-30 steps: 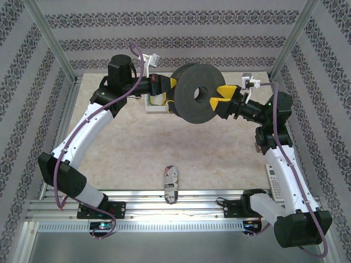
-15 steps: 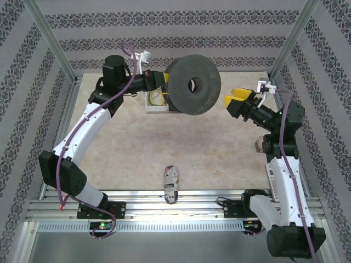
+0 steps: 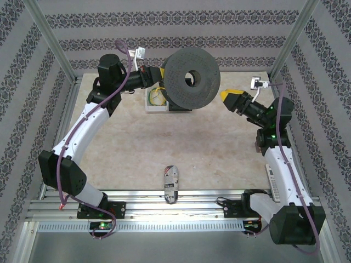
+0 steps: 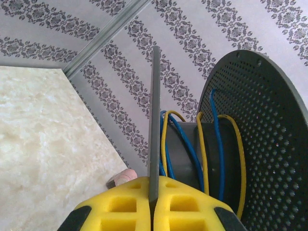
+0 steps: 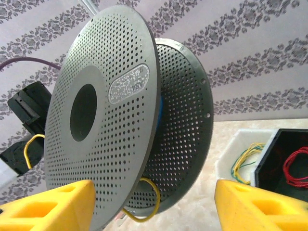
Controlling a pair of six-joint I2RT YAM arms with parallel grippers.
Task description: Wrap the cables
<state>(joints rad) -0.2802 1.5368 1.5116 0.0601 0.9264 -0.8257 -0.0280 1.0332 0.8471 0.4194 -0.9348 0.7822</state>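
Note:
My left gripper will hand the spool to my right gripper, as the yellow cable hangs loose below the spool, and then pinch the cable against the spool's rim (image 4: 154, 101).
A grey perforated spool (image 3: 192, 79) hangs in the air at the back of the table. My left gripper (image 4: 154, 190) is shut on the thin edge of one flange (image 4: 154, 120). Turns of the yellow cables (image 4: 202, 149) and a blue wire (image 4: 185, 144) lie around the spool's hub. A loose yellow loop (image 5: 151, 202) hangs out from between the flanges at the bottom. My right gripper (image 3: 229, 97) is open to the right of the spool and apart from it. Its yellow fingers (image 5: 57, 207) frame the spool (image 5: 106, 120) without touching it.
A white bin (image 3: 156, 98) with yellow and green wire (image 5: 245, 159) sits under the spool, beside a black box (image 5: 288, 168) holding red wire. A small printed object (image 3: 171, 183) lies near the front edge, a remote-like one by the right arm.
My right gripper has come off the spool and drawn back to the right, jaws a little narrower. The left arm has carried the spool slightly back and left.

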